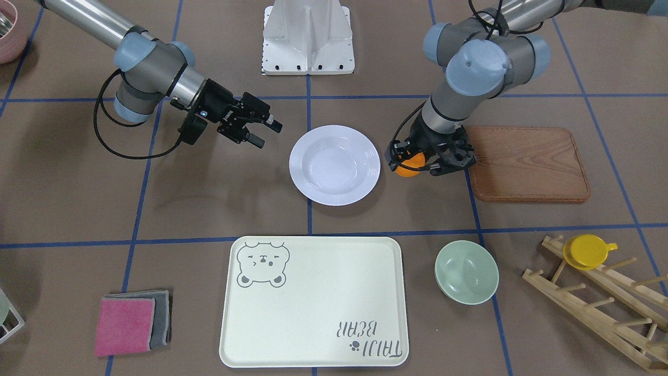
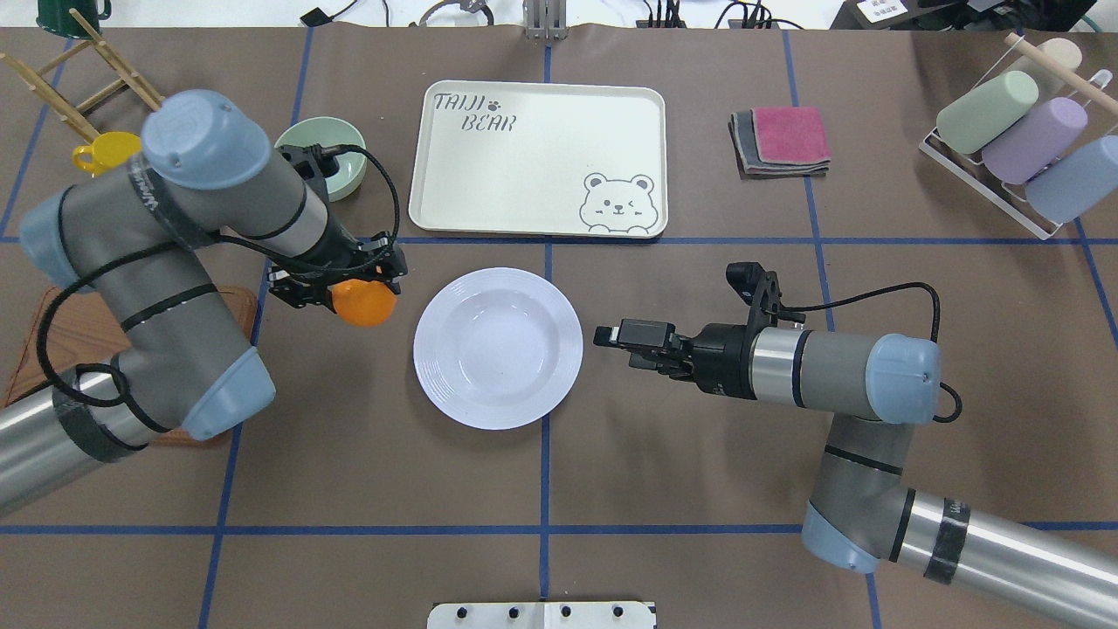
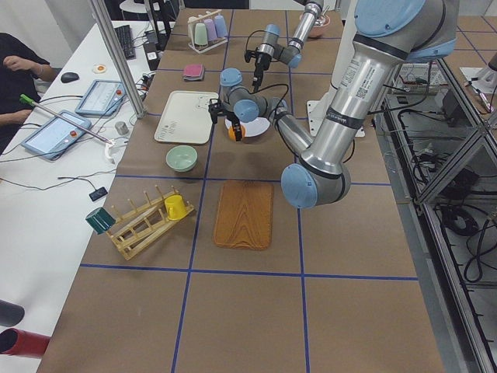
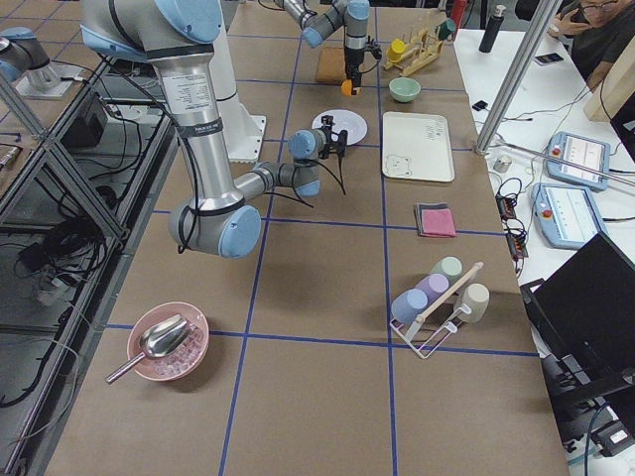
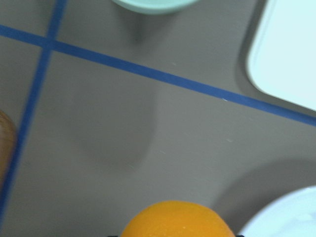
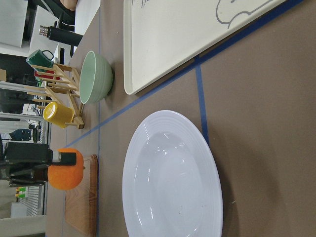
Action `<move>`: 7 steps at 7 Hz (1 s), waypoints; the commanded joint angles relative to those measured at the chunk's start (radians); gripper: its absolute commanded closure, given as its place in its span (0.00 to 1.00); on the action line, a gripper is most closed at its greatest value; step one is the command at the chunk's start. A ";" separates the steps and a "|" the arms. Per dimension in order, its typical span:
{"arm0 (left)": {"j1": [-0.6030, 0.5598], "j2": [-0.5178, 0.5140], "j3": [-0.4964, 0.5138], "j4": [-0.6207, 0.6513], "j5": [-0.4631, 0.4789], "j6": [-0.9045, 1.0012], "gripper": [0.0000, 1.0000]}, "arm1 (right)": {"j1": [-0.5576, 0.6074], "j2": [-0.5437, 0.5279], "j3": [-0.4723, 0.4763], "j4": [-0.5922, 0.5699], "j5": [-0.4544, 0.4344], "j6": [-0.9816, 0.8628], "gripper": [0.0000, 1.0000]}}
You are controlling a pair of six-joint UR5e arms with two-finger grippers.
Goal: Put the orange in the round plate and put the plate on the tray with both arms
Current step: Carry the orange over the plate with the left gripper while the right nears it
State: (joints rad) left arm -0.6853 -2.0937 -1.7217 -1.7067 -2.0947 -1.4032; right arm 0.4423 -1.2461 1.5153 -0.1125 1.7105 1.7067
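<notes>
The round plate has an orange on one side. Next, my right gripper goes to the round plate's rim (image 1: 298, 143) (image 6: 220, 226), on the side of the plate across from the orange, and closes there.
My left gripper (image 2: 349, 293) is shut on the orange (image 2: 364, 303) and holds it above the table, just left of the round plate (image 2: 498, 347) in the overhead view. The orange (image 1: 407, 166) also shows under the gripper (image 1: 417, 163) in the front view, beside the empty white plate (image 1: 334, 164). In the right wrist view the orange (image 6: 65, 169) hangs clear of the table. My right gripper (image 2: 611, 336) is open, pointing at the plate's right rim with a small gap, nothing between its fingers. The cream tray (image 2: 538, 159) with the bear drawing lies empty beyond the plate.
A brown wooden board (image 1: 527, 163) lies under my left arm. A pale green bowl (image 1: 466, 271), a wooden rack (image 1: 600, 297) with a yellow cup (image 1: 588, 251), folded pink and grey cloths (image 1: 130, 321) and a wire rack of cups (image 2: 1013, 131) stand around the tray.
</notes>
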 commanded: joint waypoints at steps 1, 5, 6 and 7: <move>0.096 -0.116 0.072 0.001 0.071 -0.118 0.25 | -0.008 0.005 -0.047 0.010 -0.003 -0.002 0.09; 0.135 -0.155 0.139 -0.011 0.111 -0.120 0.14 | -0.043 0.085 -0.092 -0.029 -0.063 -0.002 0.10; 0.133 -0.155 0.139 -0.011 0.111 -0.120 0.13 | -0.043 0.086 -0.093 -0.038 -0.064 -0.002 0.10; 0.133 -0.152 0.139 -0.011 0.113 -0.118 0.11 | -0.045 0.105 -0.093 -0.076 -0.074 -0.002 0.10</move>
State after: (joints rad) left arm -0.5522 -2.2482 -1.5837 -1.7180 -1.9832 -1.5233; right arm 0.3992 -1.1573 1.4229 -0.1556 1.6460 1.7043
